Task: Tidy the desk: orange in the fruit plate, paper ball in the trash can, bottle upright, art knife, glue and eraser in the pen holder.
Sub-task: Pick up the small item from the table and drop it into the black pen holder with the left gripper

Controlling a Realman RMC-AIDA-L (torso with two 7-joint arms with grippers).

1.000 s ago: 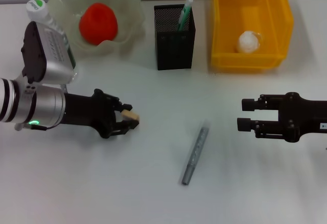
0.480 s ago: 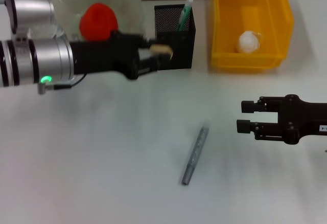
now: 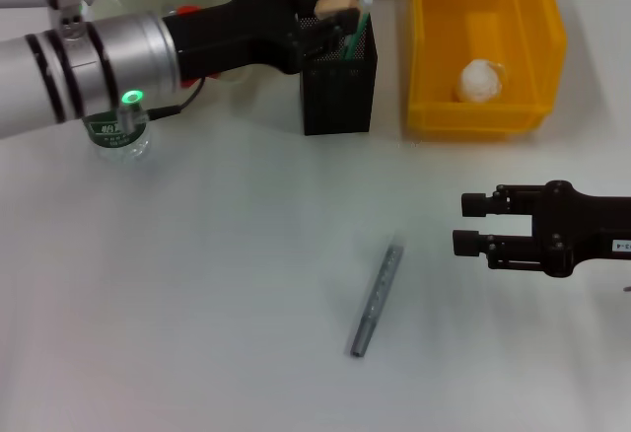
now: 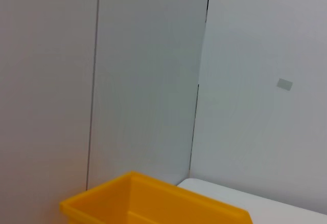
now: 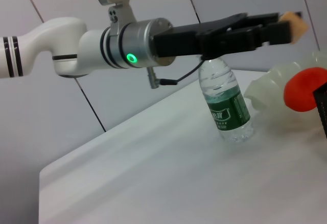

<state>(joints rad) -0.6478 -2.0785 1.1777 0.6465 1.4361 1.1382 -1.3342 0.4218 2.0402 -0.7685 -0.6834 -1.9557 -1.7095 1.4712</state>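
The tan eraser, held just above the holder's open top, will be released by my left gripper inside the black mesh pen holder (image 3: 326, 47) next to the green stick with the white top.
My left gripper (image 3: 333, 10) is shut on the tan eraser (image 3: 335, 4) and holds it just above the open top of the black mesh pen holder (image 3: 337, 82); the right wrist view shows the eraser (image 5: 293, 21) between the fingers too. A green stick (image 3: 357, 26) with a white top stands in the holder. The orange (image 5: 304, 89) lies in the pale green fruit plate (image 5: 271, 83), mostly hidden behind my left arm in the head view. The bottle (image 5: 226, 104) stands upright. The paper ball (image 3: 479, 80) sits in the yellow trash can (image 3: 485, 47). My right gripper (image 3: 463, 223) is open, hovering at the right.
A grey pen-like art knife (image 3: 377, 299) lies flat on the white desk (image 3: 197, 304) in front of the pen holder, left of my right gripper. The trash can (image 4: 153, 201) rim shows in the left wrist view before a grey wall.
My left arm has lifted the eraser from the near-left desk and carried it back and to the right, to above the pen holder. The right arm has barely moved.
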